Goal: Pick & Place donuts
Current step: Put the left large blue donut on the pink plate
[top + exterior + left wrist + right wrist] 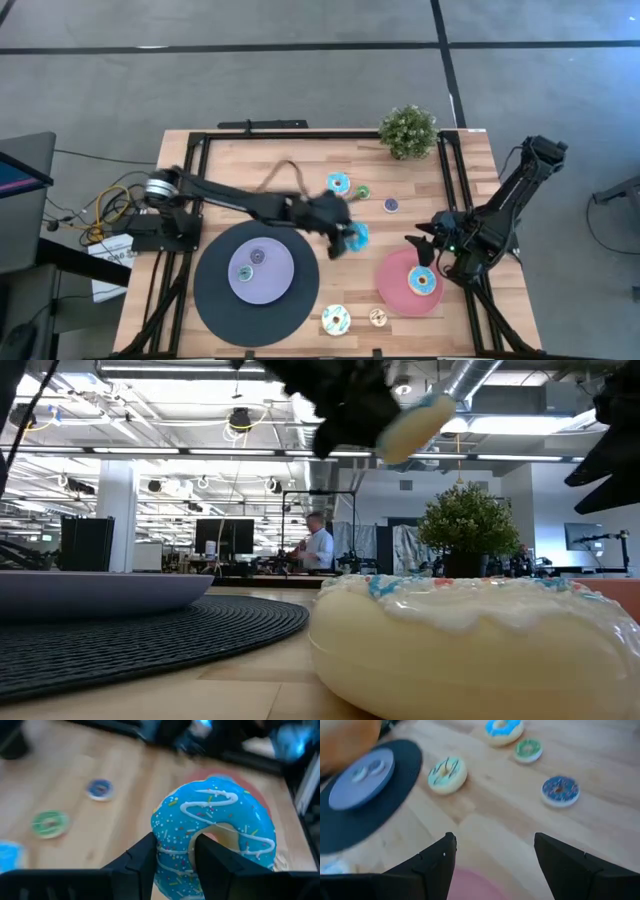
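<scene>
Next, I release the drizzled donut from my left gripper on the pink plate (397, 265) next to the plate's blue-iced donut, toward the middle of the table.
My left gripper (345, 236) (174, 840) is over the table's middle, shut on a blue-iced donut (359, 236) with white drizzle and sprinkles, and both are lifted well above the wood in the low view (345, 405). My right gripper (425, 243) (495, 855) hangs open above the far edge of the pink plate (400, 290), which carries a blue-iced donut (422, 281). Another blue donut (338, 183), a small green one (362, 191) and a small blue one (391, 205) lie flat on the table. A white-iced donut (335, 319) and a small orange one (377, 317) lie near the front edge. My left gripper holds the blue donut by one side of its ring (172, 862), pinched with one finger (215, 862) in the hole and the other finger (142, 862) outside the rim. The donut is lifted clear of the table and tilted, its cream underside (415, 420) showing in the low view.
A big black disc (215, 300) at front left carries a lavender plate (275, 285) with small donuts on it. A potted plant (408, 130) stands at the far edge. A black frame rail (300, 135) runs round the table. Bare wood lies between the disc and the pink plate.
</scene>
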Motion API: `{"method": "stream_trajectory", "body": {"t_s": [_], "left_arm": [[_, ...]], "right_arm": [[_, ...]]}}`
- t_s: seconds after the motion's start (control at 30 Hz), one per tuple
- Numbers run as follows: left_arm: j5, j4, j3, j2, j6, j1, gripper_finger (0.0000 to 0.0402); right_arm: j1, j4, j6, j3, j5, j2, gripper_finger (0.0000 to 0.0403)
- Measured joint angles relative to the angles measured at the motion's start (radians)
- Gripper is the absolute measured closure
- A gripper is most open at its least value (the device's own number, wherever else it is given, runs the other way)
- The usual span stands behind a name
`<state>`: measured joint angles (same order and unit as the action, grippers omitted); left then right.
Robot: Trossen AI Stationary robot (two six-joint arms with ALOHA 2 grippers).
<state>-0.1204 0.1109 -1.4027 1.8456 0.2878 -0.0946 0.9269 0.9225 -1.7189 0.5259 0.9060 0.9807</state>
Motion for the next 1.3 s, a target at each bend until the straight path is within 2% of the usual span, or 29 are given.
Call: {"method": "stream_trajectory", "body": {"t_s": [0.3,0.4,0.53,0.7,1.3], "left_arm": [[0.008,0.303,-0.595,0.401,-0.156,-0.059,0.0285],[0.013,0.345,-0.733,0.506,-0.180,-0.066,0.0285],[0.072,0.353,-0.872,0.616,-0.183,-0.068,0.0285],[0.116,0.340,-0.938,0.700,-0.174,-0.068,0.0285],[0.074,0.329,-0.932,0.743,-0.207,-0.065,0.0285]], "right_arm": [[-0.127,0.081,0.001,0.000,-0.008,0.000,0.0143],[-0.175,0.103,0.000,0.000,-0.007,-0.003,0.0143],[-0.238,0.129,0.002,0.000,0.016,-0.007,0.0143],[-0.300,0.148,0.003,0.000,0.017,-0.013,0.0143],[-0.395,0.137,0.027,0.000,0.037,-0.013,0.0143]]}}
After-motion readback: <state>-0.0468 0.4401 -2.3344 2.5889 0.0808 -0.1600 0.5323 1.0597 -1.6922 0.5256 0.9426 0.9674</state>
